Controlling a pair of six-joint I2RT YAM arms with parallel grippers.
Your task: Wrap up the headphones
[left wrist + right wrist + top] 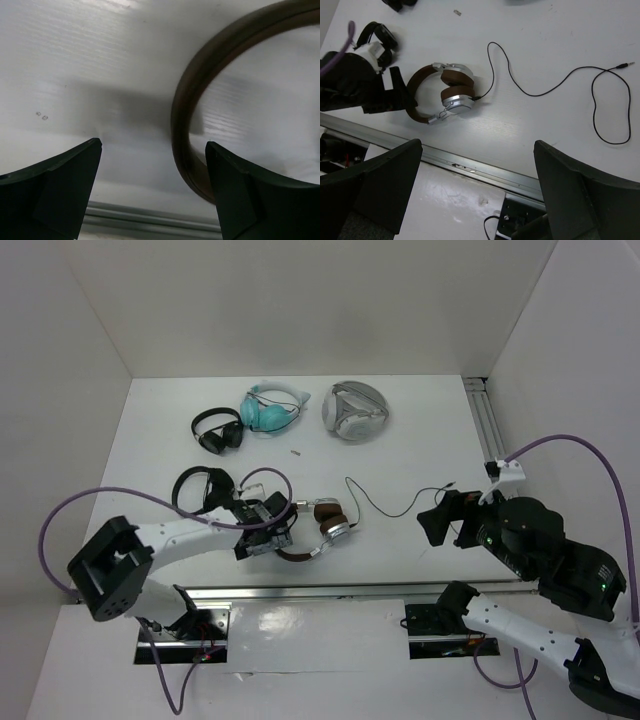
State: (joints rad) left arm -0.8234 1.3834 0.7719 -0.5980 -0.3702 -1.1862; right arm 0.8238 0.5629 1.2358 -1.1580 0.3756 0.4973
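The robot's right gripper will close on the first stretch of the black cable (351,490) (490,56), just out from the silver earcup of the headphones.
The headphones (325,527) with brown headband, brown pads and silver earcups lie flat near the table's front edge; they also show in the right wrist view (446,92). Their thin black cable (385,508) runs right in loops to the plug (625,65). My left gripper (287,534) is open and low at the headband's left curve. In the left wrist view the brown headband (186,100) arcs down between the open fingers, close to the right finger (245,195); the left gripper (152,150) holds nothing. My right gripper (477,150) is open and empty, raised above the front right of the table (433,523).
A black pair (205,488) lies just behind my left arm. At the back lie another black pair (218,430), a teal pair (272,408) and a grey-white pair (355,410). A small grey spot shows on the table. A metal rail (380,590) runs along the front edge.
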